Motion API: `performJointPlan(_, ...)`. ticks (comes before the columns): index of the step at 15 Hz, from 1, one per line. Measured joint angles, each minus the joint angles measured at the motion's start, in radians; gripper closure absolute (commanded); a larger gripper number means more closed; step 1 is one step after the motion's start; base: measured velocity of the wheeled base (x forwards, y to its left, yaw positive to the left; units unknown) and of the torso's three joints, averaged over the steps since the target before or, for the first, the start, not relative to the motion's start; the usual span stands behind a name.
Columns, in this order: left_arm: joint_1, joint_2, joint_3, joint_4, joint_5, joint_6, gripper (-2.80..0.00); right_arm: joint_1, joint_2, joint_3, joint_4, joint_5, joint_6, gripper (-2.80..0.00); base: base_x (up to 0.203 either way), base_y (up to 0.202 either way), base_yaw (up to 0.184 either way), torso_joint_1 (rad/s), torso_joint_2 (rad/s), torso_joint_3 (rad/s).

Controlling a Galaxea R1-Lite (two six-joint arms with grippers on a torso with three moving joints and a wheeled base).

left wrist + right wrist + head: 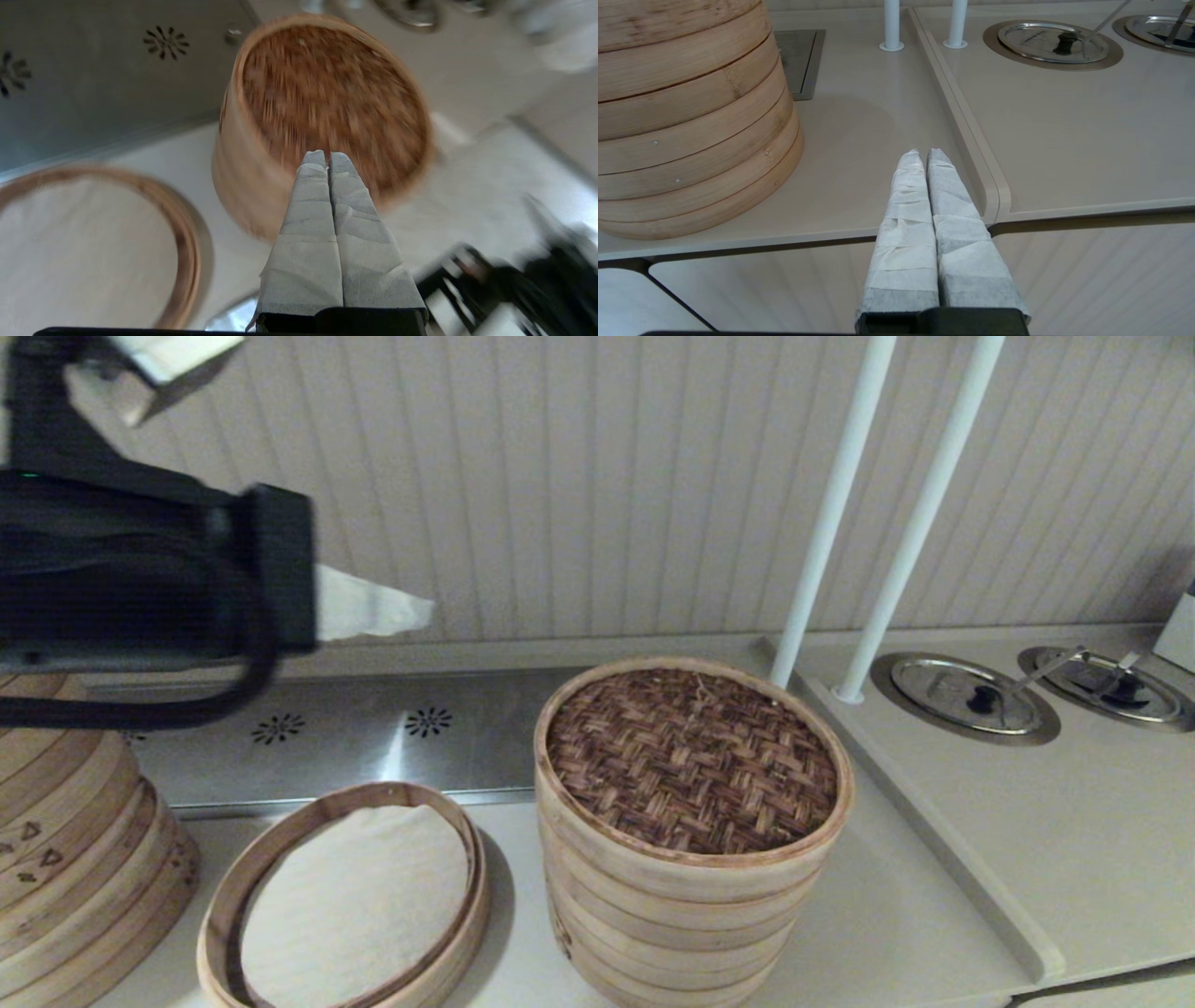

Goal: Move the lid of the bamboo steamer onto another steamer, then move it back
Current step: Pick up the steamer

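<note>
Next, I close my left gripper on the thin cord (707, 704) in the middle of the dark woven top of the bamboo steamer's lid.
The bamboo steamer lid (693, 758), dark woven top with a pale rim, sits on the tall pale steamer stack (672, 915) at the centre of the counter. To its left lies the low single-tier steamer (344, 905) with a white cloth liner. My left gripper (411, 609) hangs high above the counter, left of the lid and apart from it, shut and empty; in the left wrist view its fingertips (327, 157) point toward the lid (331, 93), with the low steamer (187, 242) off to one side. My right gripper (923, 156) is shut and empty near the counter's front edge, beside the stack (691, 116).
A large bamboo stack with triangle marks (75, 868) stands at the far left. Two white poles (840, 504) rise behind the lid. Steel lids with black knobs (966, 695) sit in the raised counter on the right. A steel panel (373, 737) runs along the back.
</note>
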Motion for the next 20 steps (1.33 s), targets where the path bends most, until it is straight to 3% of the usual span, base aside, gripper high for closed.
performJointPlan(2,-0.086,0.138,-0.089,-0.015,0.100,-0.003,0.00,0.000,0.000,0.000,0.000,0.000,0.000,0.00,0.000,0.000,0.000,0.000,0.00,0.000)
performJointPlan(8,-0.264,0.445,-0.276,-0.023,0.253,-0.010,0.00,0.001,0.000,0.000,0.000,0.000,0.000,0.00,0.000,0.000,0.000,0.000,0.00,0.000)
performJointPlan(9,-0.277,0.483,-0.307,-0.024,0.286,-0.011,-2.80,0.001,0.000,0.000,0.000,0.000,0.000,0.00,0.000,0.000,0.000,0.000,0.00,0.000)
performJointPlan(13,-0.297,0.608,-0.427,-0.014,0.371,-0.009,-2.80,0.000,0.000,0.000,0.000,0.000,0.000,0.00,0.000,0.000,0.000,0.000,0.00,0.000)
performJointPlan(20,-0.271,0.714,-0.460,-0.052,0.377,-0.003,-2.80,0.000,0.000,0.000,0.000,0.000,0.000,0.00,0.000,0.000,0.000,0.000,0.00,0.000)
